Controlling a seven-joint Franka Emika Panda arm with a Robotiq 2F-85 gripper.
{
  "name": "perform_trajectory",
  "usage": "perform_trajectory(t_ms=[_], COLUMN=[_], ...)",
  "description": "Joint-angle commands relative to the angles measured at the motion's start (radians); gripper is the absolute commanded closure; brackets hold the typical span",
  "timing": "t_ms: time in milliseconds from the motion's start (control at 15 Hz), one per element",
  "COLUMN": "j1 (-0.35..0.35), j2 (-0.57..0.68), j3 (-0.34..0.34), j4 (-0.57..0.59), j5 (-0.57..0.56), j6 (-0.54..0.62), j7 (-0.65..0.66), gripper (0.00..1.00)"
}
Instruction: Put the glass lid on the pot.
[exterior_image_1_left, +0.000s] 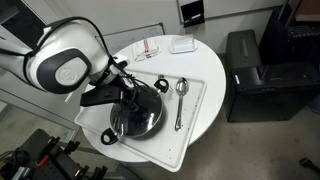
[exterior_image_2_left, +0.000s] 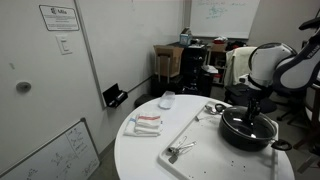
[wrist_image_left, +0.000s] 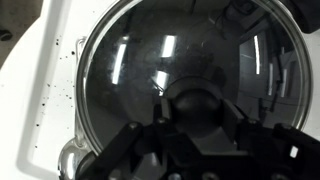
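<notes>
The robot's gripper should release the glass lid squarely over the round black pot (exterior_image_1_left: 138, 109) (wrist_image_left: 202, 106) on the white tray. The glass lid now lies over the pot.
The pot (exterior_image_1_left: 140, 122) is round and black and stands on a white tray (exterior_image_1_left: 196, 122) in both exterior views (exterior_image_2_left: 248, 133). The glass lid (wrist_image_left: 130, 70) lies over the pot and fills the wrist view; its metal rim shows at the left. The dark central knob sits between my fingers. My gripper (wrist_image_left: 198, 112) points straight down over the pot's middle (exterior_image_1_left: 131, 97) (exterior_image_2_left: 250, 108), with both fingers close against the knob's sides. The pot itself is hidden under the lid in the wrist view.
A spoon (exterior_image_1_left: 181, 90) and other utensils (exterior_image_2_left: 180, 150) lie on the tray (exterior_image_2_left: 200, 135) beside the pot. Folded red-and-white towels (exterior_image_1_left: 148, 48) and a white box (exterior_image_1_left: 182, 44) sit on the round white table (exterior_image_1_left: 215, 60). A black cabinet (exterior_image_1_left: 255, 75) stands beside the table.
</notes>
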Motion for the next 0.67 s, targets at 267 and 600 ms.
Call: perform_trajectory(t_ms=[267, 600], j1=[-0.007, -0.008], j2=[0.006, 0.020], j3=[0.017, 0.018], j4=[0.009, 0.019], j5=[0.019, 0.021], j6=[0.022, 0.026], j7=[0.000, 0.001], gripper=[0.75, 0.75])
